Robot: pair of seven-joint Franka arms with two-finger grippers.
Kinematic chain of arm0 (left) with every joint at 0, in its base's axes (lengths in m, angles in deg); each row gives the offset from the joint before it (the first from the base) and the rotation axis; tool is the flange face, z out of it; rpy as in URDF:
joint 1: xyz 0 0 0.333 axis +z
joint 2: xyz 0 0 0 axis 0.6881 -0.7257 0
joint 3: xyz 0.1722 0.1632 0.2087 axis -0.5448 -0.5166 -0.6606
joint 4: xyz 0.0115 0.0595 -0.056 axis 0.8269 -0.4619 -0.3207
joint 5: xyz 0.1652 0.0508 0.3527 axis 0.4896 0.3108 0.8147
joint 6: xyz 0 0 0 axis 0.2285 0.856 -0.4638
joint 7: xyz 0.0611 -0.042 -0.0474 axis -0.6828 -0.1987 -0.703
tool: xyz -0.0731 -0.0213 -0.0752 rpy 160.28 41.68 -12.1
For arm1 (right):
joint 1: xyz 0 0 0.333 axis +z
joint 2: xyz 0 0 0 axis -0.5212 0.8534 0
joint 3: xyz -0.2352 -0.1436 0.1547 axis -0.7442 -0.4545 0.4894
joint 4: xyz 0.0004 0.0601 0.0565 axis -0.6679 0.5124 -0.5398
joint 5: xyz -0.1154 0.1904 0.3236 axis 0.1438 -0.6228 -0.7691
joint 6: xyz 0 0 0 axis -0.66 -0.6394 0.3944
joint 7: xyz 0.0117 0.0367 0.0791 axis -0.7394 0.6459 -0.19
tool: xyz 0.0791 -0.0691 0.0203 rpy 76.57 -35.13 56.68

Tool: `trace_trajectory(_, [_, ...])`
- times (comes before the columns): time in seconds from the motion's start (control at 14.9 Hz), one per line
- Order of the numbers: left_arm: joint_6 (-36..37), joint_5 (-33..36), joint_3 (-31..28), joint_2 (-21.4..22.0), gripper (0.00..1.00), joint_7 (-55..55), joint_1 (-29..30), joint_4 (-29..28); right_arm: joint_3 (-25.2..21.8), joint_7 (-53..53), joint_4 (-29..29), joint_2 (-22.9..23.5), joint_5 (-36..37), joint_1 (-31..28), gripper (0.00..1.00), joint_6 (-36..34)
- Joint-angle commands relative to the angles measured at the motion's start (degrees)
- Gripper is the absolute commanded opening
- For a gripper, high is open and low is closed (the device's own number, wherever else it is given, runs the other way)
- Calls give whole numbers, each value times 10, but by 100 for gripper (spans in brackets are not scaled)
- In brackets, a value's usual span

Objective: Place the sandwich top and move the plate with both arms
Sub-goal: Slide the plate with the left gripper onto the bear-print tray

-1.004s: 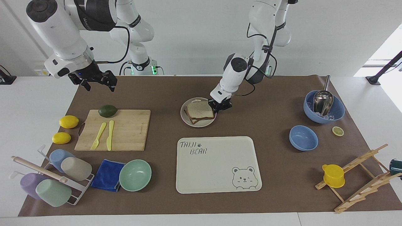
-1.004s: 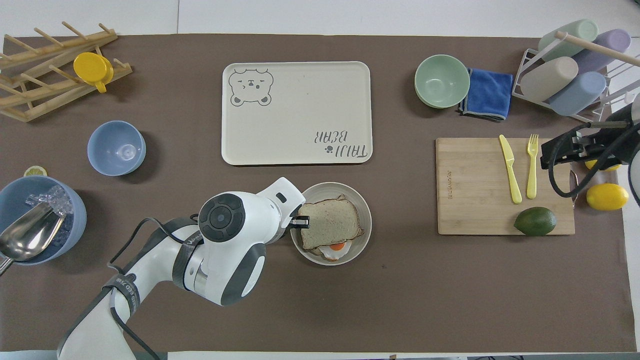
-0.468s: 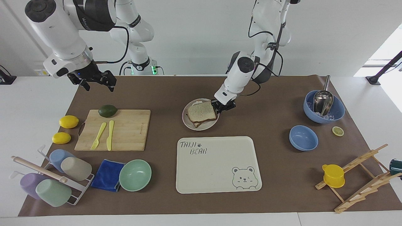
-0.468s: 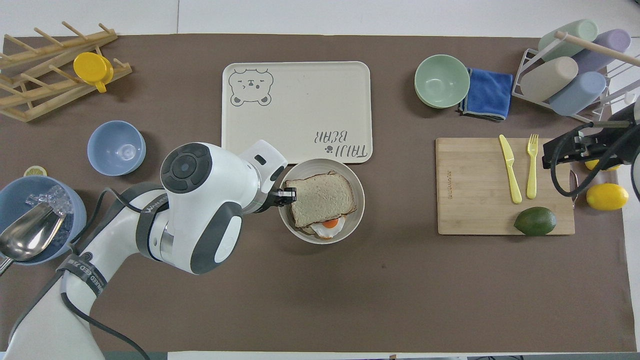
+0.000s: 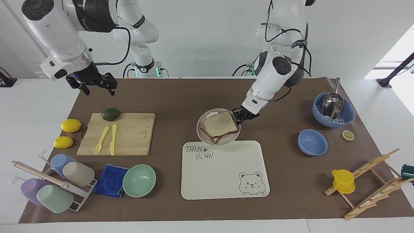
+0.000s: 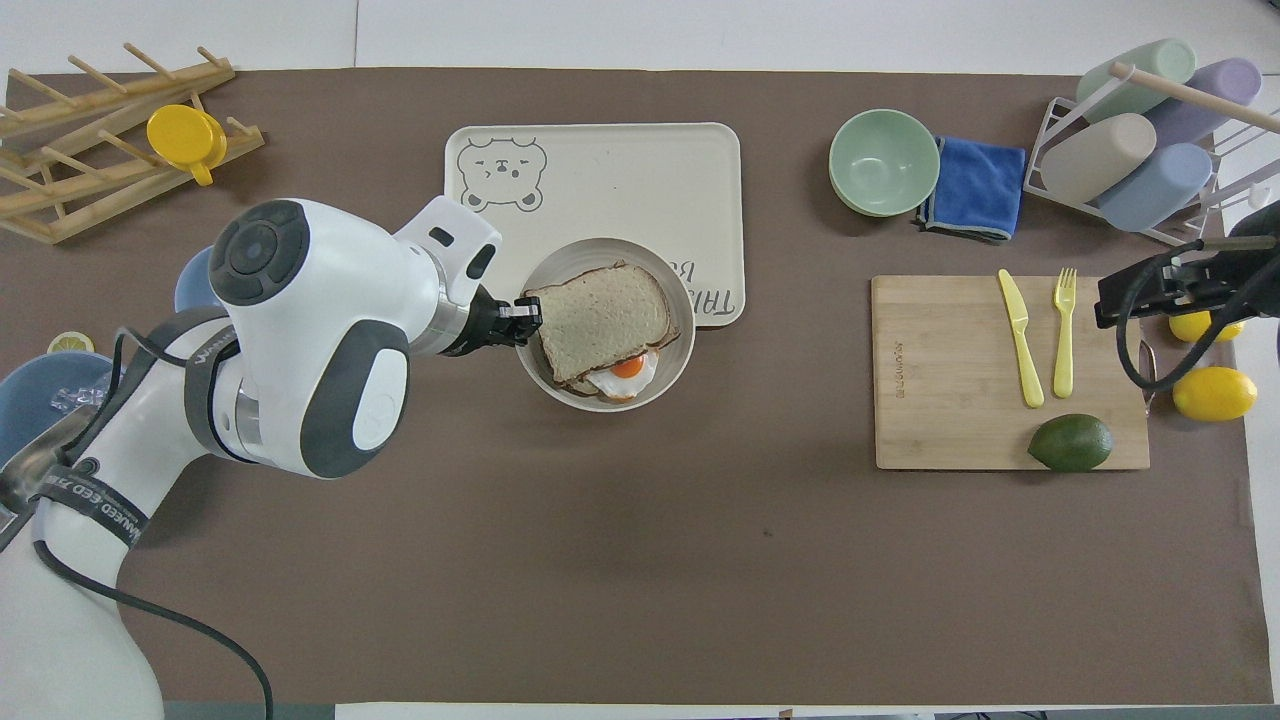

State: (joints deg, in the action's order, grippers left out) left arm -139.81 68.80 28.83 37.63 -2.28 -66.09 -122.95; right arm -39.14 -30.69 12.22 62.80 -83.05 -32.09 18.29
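Note:
My left gripper needs to let go of the plate on the bear tray (image 6: pixel 579 212), between the bear's face and the printed letters.
The plate (image 5: pixel 227 140) is small, round and pale cream. It bears a stacked sandwich: the plain bread top (image 5: pixel 220 124) lies on a slice with a fried egg (image 6: pixel 625 372). My left gripper (image 5: pixel 240 117) is shut on the plate's rim at the left arm's side and holds it in the air over the bear tray's (image 5: pixel 223 174) edge nearest the robots. In the overhead view the plate (image 6: pixel 600 250), bread top (image 6: pixel 597 320) and left gripper (image 6: pixel 525 318) overlap the tray (image 6: pixel 600 170). My right gripper (image 5: pixel 97 84) waits open and empty, raised over the mat beside the cutting board (image 5: pixel 129 134).
The cutting board holds an avocado (image 5: pixel 111 114), a yellow fork and a knife; two lemons (image 5: pixel 70 125) lie beside it. A mint bowl (image 5: pixel 139 180), a blue cloth and a cup rack stand at the right arm's end. Two blue bowls (image 5: pixel 312 141) and a wooden rack (image 5: pixel 372 184) stand at the left arm's end.
My left gripper has lifted the plate with the sandwich off the mat and carried it away from the robots, over the tray's edge. The right arm has barely moved.

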Motion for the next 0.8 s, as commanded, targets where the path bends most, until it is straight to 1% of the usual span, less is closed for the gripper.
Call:
trace_trajectory(0.0, [9, -21, 1, -65, 0, 4, 13, 84, 4, 17, -5, 0, 3, -16, 100, 2])
trace_trajectory(0.07, [9, -21, 1, -88, 0, 4, 19, 107, 4, 17, -4, -2, 4, -15, 100, 0])
trace_trajectory(0.2, [18, -20, -1, -137, 0, 0, 21, 171, 5, 15, -2, -6, 4, -12, 100, 1])
trace_trajectory(0.27, [17, -17, -2, -157, 0, -1, 27, 191, 5, 12, -1, -7, 3, -11, 100, 1])
trace_trajectory(0.33, [9, -14, -2, -174, 0, -1, 39, 195, 5, 12, 0, -7, 2, -12, 100, 1])
trace_trajectory(0.54, [-21, -13, -2, -209, 0, -1, 42, 209, 5, 12, 1, -8, 2, -13, 100, 1])
trace_trajectory(0.6, [-40, -13, -2, -216, 0, 0, 42, 208, 6, 12, 1, -8, 2, -12, 100, 1])
trace_trajectory(0.74, [-49, -13, -2, -218, 0, 0, 45, 207, 6, 12, 1, -8, 2, -11, 100, 1])
